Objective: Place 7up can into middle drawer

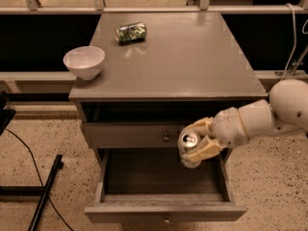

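My gripper should set the 7up can down on the dark bottom of the middle drawer, close behind the drawer's front side (188, 190).
The 7up can (188, 142) is a pale silver can with a shiny top, held upright. My gripper (198, 141) comes in from the right and is shut on the can. It holds the can above the right part of the middle drawer (163, 202), a grey box pulled open with a dark floor and tall side walls. The can hangs just in front of the closed drawer front with a round knob (166, 138). The can's lower part is partly hidden by the fingers (204, 151).
On the grey cabinet top (192, 66) a white bowl (84, 61) sits at the left edge and a darker green can (131, 32) lies on its side at the back. A dark stand leg (43, 196) crosses the speckled floor at left.
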